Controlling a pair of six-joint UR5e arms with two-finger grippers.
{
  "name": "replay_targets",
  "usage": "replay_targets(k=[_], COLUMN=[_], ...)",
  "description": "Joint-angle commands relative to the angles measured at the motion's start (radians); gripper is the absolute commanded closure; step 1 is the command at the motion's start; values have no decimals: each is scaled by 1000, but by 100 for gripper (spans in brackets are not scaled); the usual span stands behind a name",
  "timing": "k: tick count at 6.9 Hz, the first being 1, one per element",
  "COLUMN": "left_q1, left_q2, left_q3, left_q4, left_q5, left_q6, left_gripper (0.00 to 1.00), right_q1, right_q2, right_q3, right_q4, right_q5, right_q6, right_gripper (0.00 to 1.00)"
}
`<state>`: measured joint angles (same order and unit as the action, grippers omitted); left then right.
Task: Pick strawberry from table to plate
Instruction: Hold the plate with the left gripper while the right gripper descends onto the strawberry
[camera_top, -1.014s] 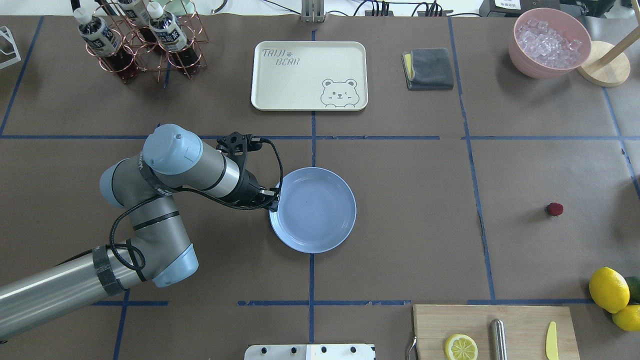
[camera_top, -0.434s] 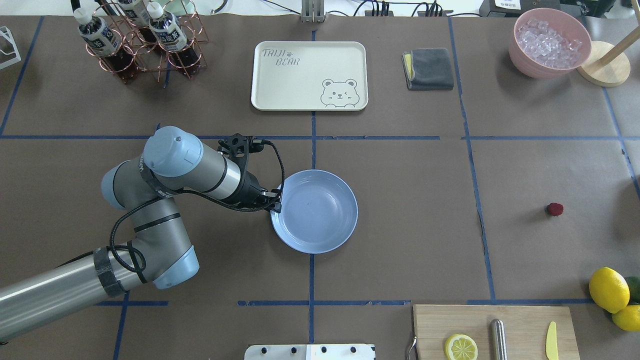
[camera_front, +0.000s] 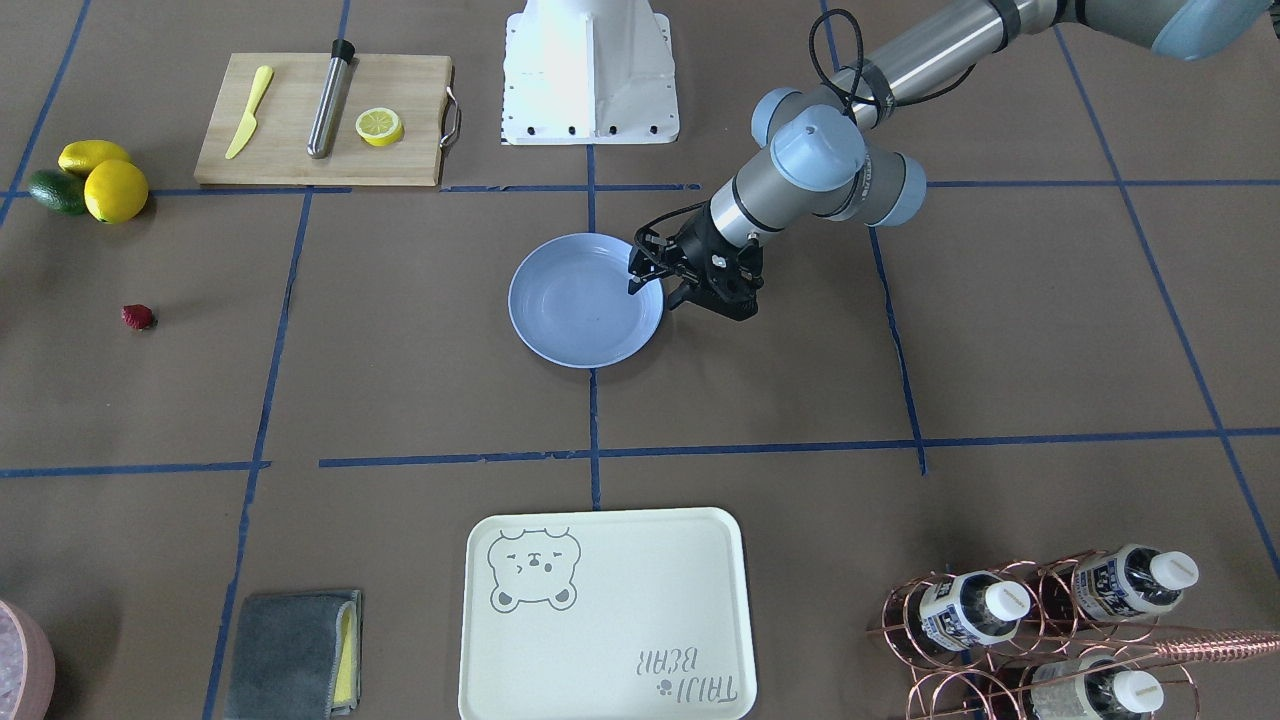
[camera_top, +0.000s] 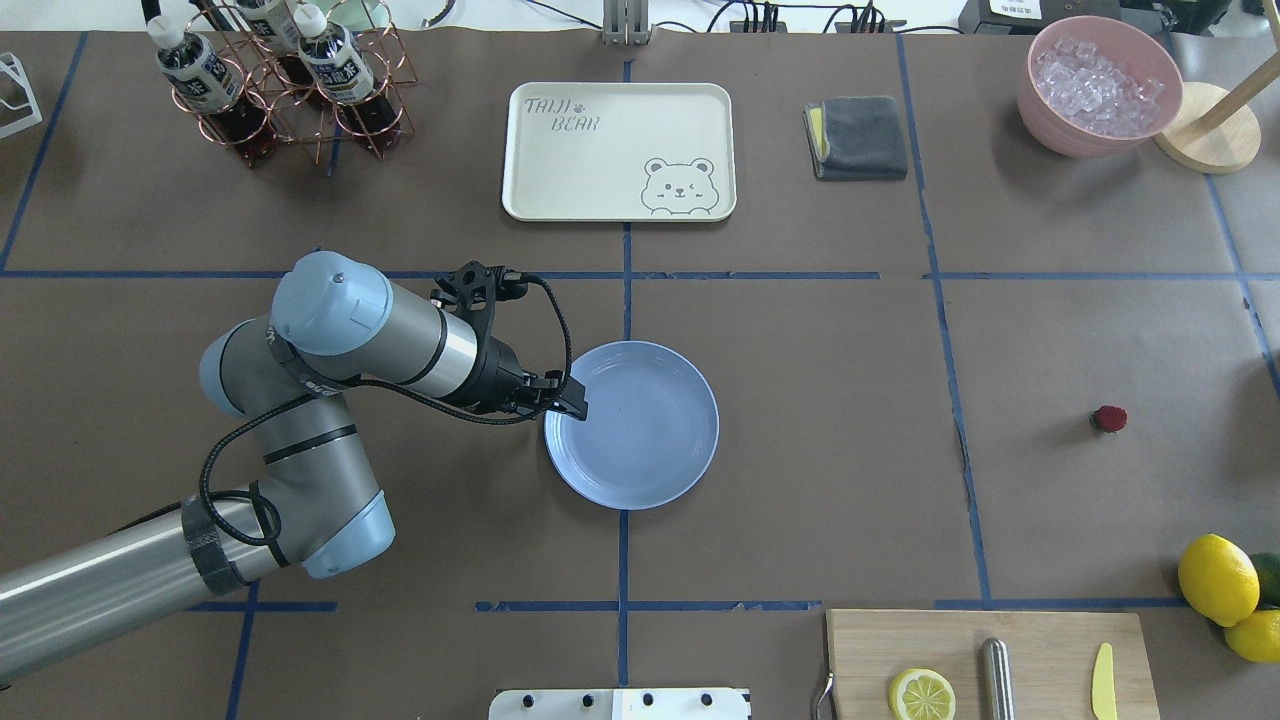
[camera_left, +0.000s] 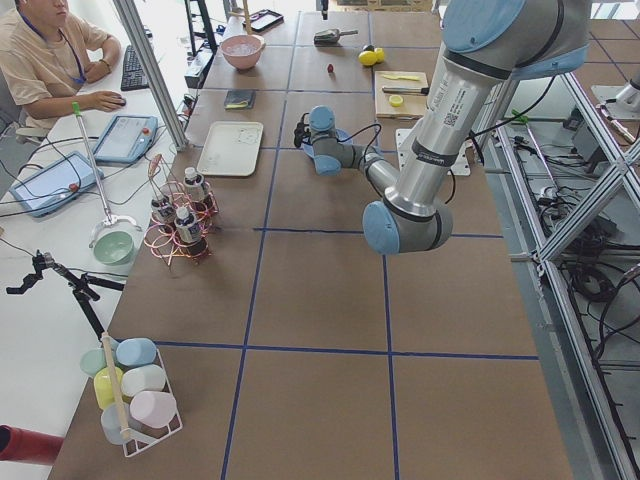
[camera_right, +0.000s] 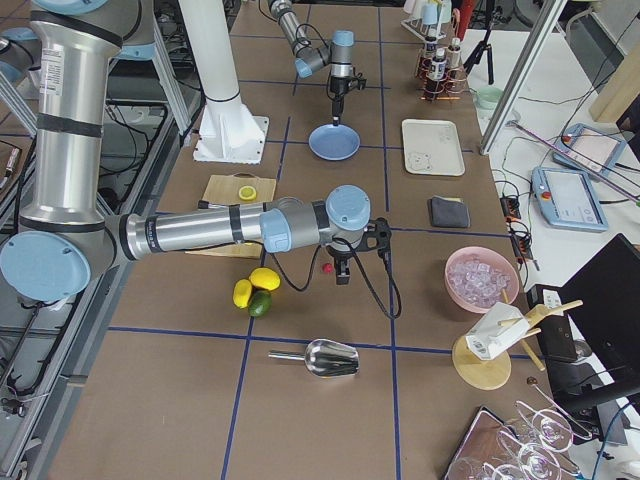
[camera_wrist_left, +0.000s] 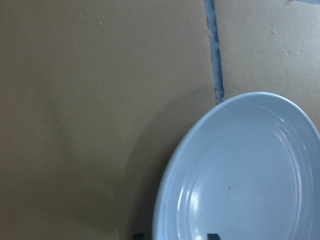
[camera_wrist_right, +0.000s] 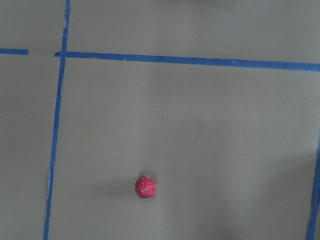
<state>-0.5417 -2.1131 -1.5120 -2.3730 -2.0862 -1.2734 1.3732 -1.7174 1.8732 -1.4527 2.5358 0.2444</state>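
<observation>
The robot's right gripper should next move to the small strawberry near the lemons and close on the sides of its red body (camera_front: 138, 318) (camera_wrist_right: 145, 187).
The strawberry (camera_top: 1108, 418) is a small dark red berry lying on the brown table (camera_top: 820, 400) far to the right, also seen in the front view (camera_front: 138, 317) and low in the right wrist view (camera_wrist_right: 145, 187). The pale blue plate (camera_top: 650, 430) sits at the table's middle and holds nothing. My left gripper (camera_top: 572, 404) hangs over the plate's left rim, open, and the left wrist view shows the plate (camera_wrist_left: 250, 180) rim between its tips. My right gripper (camera_right: 341, 274) shows only in the exterior right view and at the far top edge of the exterior left view, still well above the strawberry (camera_right: 326, 268).
A cream bear tray (camera_top: 618, 150), a grey cloth (camera_top: 857, 137), a bottle rack (camera_top: 280, 80) and a pink ice bowl (camera_top: 1098, 85) line the far edge. A cutting board (camera_top: 985, 660) and lemons (camera_top: 1217, 578) lie near right. A person (camera_left: 50, 60) sits beyond the table.
The left gripper has barely moved and is still over the plate's left rim. The plate has shifted slightly right. The strawberry has not moved.
</observation>
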Motion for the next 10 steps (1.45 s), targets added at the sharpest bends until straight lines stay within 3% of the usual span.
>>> replay_targets(k=[1,2,4,8,9,10], left_q1=[-3,0,-1,5,3,3], left_q2=[7,7,16,22,25,25], left_q3=[-66,-73,-73,-77,-82,-83], left_q4=[-22,-22,-22,-23,-23,-23], left_q5=[2,8,20,35,35,35], left_q6=[-105,-130,-133,-135,-135,-136], left_gripper=[23,23,21,19,19,18], right_q1=[-191,-314,-396,-502,-511,-510], right_q2=[-8,-10,-10,-8,-8,-13], right_q3=[0,-34,-144,-193,-197,-198], right_q4=[233,368,556,589,588,588], right_q5=[-210,-309,-331,-424,-424,-422], right_q6=[317,501,600,618,621,622], right_gripper=[0,0,0,3,7,29])
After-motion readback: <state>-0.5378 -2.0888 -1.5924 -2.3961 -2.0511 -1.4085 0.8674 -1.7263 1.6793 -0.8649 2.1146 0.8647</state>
